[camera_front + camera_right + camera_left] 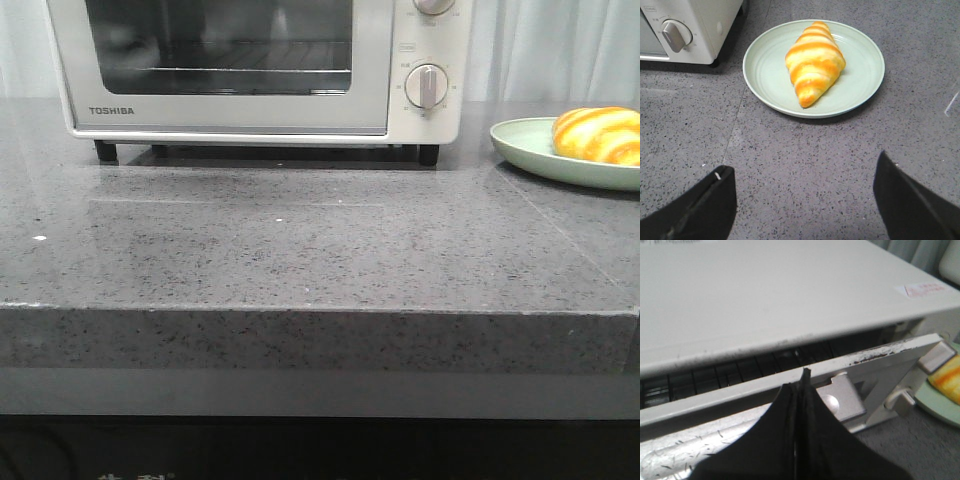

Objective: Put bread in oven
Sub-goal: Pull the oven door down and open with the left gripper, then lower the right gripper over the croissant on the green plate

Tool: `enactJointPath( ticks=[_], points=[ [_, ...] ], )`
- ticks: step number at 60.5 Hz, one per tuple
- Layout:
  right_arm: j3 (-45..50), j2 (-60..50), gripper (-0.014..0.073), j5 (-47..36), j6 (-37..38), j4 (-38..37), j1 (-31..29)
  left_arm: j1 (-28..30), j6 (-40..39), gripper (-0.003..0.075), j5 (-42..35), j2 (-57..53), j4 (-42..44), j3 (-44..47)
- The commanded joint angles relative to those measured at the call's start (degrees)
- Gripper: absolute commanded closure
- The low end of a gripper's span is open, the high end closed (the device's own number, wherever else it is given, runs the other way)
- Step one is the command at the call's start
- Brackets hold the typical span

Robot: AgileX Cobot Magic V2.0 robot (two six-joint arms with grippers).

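Observation:
Next, my right gripper goes next to the bread on the pale green plate, where it will close across the bread's narrowing near half [611, 147] [812, 82].
The bread [600, 135], a glossy orange and cream striped roll, lies on a pale green plate [530, 150] at the right of the counter. It also shows in the right wrist view [814, 62] and at the edge of the left wrist view [950, 377]. The cream-white TOSHIBA oven [425, 45] stands at the back. Its door [740, 400] is ajar at the top, and the wire rack [715, 375] shows through the gap. My left gripper [804, 372] is shut, its tips at the door's top edge. My right gripper [802, 172] is open and empty above the counter, short of the plate [765, 75].
The grey speckled counter [300, 250] runs to a front edge near me. The oven's dial knob [676, 35] and a black foot [428, 155] stand just left of the plate. Pale curtains hang behind. Neither arm shows in the front view.

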Motion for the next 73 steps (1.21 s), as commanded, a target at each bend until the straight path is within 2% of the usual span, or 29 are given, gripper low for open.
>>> enactJointPath(
  ticks=[1, 6, 13, 30, 39, 54, 62, 73],
  points=[
    [-2.0, 0.3, 0.0012, -4.5, -0.5, -0.3, -0.2, -0.2, 0.0, 0.0738, 14.2, -2.3, 0.0, -0.6],
    [-2.0, 0.3, 0.0012, -4.5, -0.5, -0.3, -0.2, -0.2, 0.0, 0.0738, 22.9, -3.7, 0.0, -0.6],
    [-2.0, 0.3, 0.0012, -4.5, -0.5, -0.3, -0.2, -0.2, 0.0, 0.0738, 30.5, -6.8, -0.5, -0.6],
    [-2.0, 0.3, 0.0012, -3.6, -0.5, -0.3, -0.2, -0.2, 0.0, 0.0738, 36.8, -19.3, -2.7, -0.5],
    [-2.0, 0.3, 0.0012, -3.6, -0.5, -0.3, -0.2, -0.2, 0.0, 0.0738, 36.5, -26.9, -1.5, 1.7],
    [-3.1, 1.1, 0.0013, -2.3, -0.5, -0.3, -0.2, -0.2, 0.0, 0.0738, 30.3, -39.4, -0.8, 11.1],
    [-7.3, 4.8, 0.0013, 0.4, -0.5, -0.3, -0.2, -0.2, 0.0, 0.0738, 28.6, -44.8, -0.8, 15.0],
    [-15.4, 14.8, 0.0013, 6.6, -0.5, 0.5, -0.2, -0.2, 0.0, 0.0738, 28.6, -46.8, -0.9, 15.6]
  ],
)
